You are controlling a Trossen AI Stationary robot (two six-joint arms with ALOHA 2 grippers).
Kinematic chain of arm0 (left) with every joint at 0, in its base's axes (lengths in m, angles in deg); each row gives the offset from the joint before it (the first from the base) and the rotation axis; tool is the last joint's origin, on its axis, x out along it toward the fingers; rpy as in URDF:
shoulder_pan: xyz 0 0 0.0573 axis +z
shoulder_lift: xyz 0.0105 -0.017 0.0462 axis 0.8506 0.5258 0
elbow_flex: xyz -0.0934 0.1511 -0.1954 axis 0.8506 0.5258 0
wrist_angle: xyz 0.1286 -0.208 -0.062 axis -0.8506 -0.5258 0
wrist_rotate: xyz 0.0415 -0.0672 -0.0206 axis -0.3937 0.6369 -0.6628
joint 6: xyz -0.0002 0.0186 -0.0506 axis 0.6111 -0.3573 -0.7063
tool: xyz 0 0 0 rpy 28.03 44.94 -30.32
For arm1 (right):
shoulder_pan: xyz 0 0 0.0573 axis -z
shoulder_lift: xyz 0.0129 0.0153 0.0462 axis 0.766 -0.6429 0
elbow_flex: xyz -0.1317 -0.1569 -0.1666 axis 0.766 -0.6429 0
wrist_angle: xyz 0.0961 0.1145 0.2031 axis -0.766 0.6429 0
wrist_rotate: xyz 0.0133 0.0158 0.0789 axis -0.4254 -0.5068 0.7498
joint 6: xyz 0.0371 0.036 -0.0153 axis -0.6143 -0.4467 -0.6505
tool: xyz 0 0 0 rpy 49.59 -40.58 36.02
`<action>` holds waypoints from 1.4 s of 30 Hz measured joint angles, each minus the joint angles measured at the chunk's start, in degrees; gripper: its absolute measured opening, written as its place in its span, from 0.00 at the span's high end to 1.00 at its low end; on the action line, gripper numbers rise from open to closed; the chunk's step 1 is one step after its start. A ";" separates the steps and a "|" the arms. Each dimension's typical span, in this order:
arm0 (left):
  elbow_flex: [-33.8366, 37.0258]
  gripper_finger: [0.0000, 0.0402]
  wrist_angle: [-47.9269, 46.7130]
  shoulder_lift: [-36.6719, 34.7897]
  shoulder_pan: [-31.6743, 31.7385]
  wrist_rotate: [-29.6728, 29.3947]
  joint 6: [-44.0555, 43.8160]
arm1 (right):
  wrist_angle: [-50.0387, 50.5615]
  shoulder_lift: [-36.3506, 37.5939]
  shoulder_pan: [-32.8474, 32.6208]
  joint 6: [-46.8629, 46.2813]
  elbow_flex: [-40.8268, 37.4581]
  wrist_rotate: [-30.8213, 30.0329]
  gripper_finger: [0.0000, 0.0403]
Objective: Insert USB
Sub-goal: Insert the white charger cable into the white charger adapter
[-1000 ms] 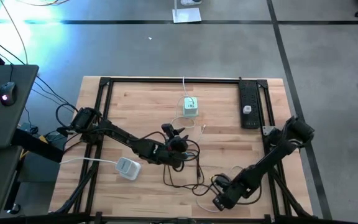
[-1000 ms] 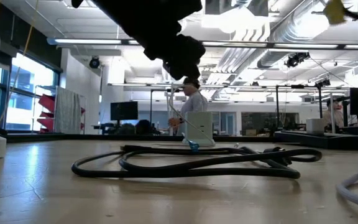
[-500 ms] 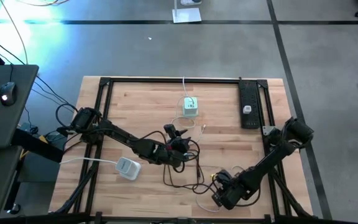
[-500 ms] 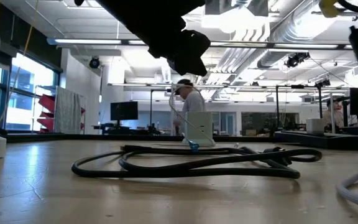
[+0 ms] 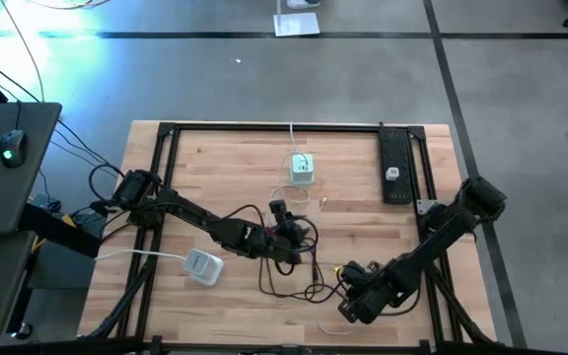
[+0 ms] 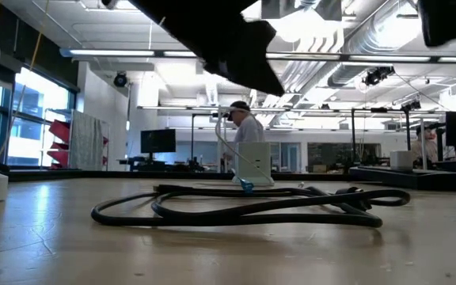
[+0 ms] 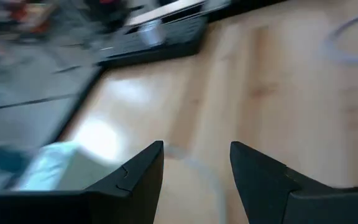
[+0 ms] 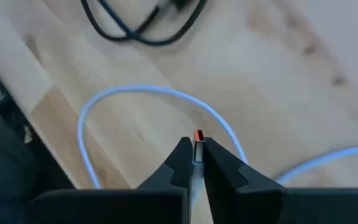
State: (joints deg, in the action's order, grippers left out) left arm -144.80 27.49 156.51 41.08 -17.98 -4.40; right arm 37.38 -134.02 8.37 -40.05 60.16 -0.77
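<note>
Next, I let go of the USB plug, now near the table's front edge, with my right gripper between my left gripper's fingers [image 5: 319, 256], above the coil of black cable.
A white USB cable [image 8: 143, 92] loops over the wood near the table's front edge, and its metal plug [image 8: 197, 138] has a red tip. My right gripper [image 8: 195, 155] [image 5: 347, 280] is above it, shut on the plug. The pale green charger cube [image 5: 302, 170] [image 6: 253, 161] stands on its base at the far middle of the table. My left gripper [image 5: 285, 221] [image 7: 196, 158] hovers open over the table's middle, nothing between its fingers, with the cube [image 7: 47, 167] ahead of it. My right gripper pinches the USB plug's body [image 8: 197, 149] between its two fingertips, and the red tip sticks out past them. The fingers point slanting down at the table. The plug is lifted clear, and the white cable trails from it in a slack loop on the wood.
A coil of black cable [image 5: 294, 264] [image 6: 244, 207] lies between the two grippers. A black power strip [image 5: 394, 168] lies at the far right and a white adapter [image 5: 203, 266] at the near left. A person stands in the room beyond the table.
My right gripper has gone up and toward the far edge. The white cable loop that lay at the near right of the low view has left that spot. My left gripper has drifted a little toward the table's right edge.
</note>
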 joint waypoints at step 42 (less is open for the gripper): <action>-0.02 0.81 36.18 17.37 5.06 36.67 -8.00 | -3.15 3.31 11.99 30.19 0.09 -12.43 0.96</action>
State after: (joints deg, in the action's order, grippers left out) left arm -144.82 63.67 173.88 46.14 18.70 -12.40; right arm 34.23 -130.71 20.36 -9.86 60.25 -13.21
